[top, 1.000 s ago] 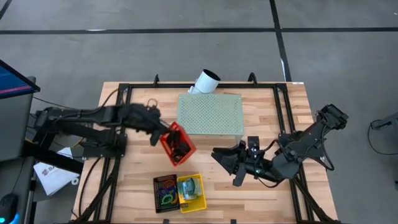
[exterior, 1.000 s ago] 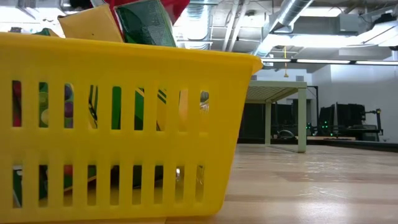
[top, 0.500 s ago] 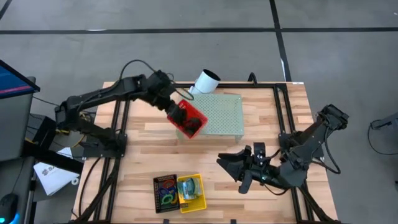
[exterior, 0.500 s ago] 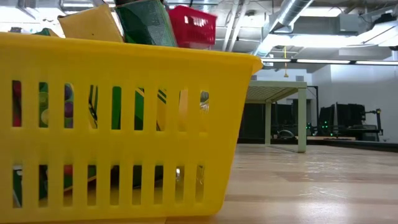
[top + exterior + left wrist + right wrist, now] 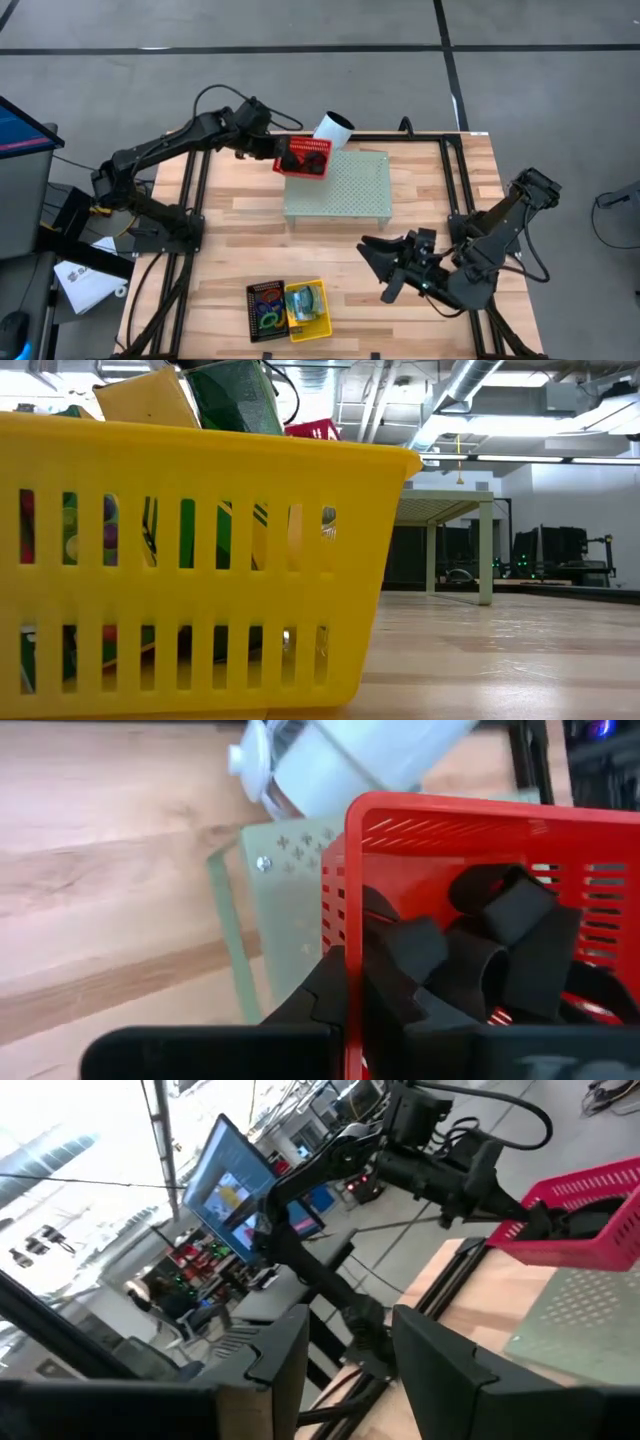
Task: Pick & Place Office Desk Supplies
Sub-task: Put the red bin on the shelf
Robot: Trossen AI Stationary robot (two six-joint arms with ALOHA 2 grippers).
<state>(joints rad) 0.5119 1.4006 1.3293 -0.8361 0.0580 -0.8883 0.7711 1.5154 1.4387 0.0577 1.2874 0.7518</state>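
Observation:
My left gripper is to place the red basket. It will let go on the pale green shelf's far corner (image 5: 315, 164), close to the white tube.
My left gripper (image 5: 281, 155) is shut on a red slotted basket (image 5: 304, 157) of black straps (image 5: 500, 935). It holds the basket over the far left corner of the pale green perforated shelf (image 5: 340, 185), beside the white tube (image 5: 331, 130). The red basket also shows in the low view (image 5: 315, 428) and the right wrist view (image 5: 590, 1220). A yellow basket (image 5: 306, 308) (image 5: 200, 560) with crayon boxes (image 5: 150, 400) stands at the near edge. Next to it lies a black tray of coloured loops (image 5: 266, 308). My right gripper (image 5: 385, 265) (image 5: 345, 1355) is open, high at the near right. My left gripper holds the red basket by its side wall (image 5: 347, 920), at the rim. One finger (image 5: 400, 985) is inside among the straps and one finger (image 5: 305, 1005) is outside. It comes level from the table's left. The basket is about level and looks lifted clear above the shelf.
A black metal frame (image 5: 445, 190) borders the wooden table (image 5: 230, 240). The white tube leans at the shelf's far edge. Bare wood lies between the shelf and the yellow basket. A monitor (image 5: 20, 125) and papers sit off the table's left side.
My left gripper has carried the red basket from the middle of the table toward the far edge, over the shelf's far left corner. The basket, tipped before, has come about level. My right gripper has drifted slightly toward the right near corner.

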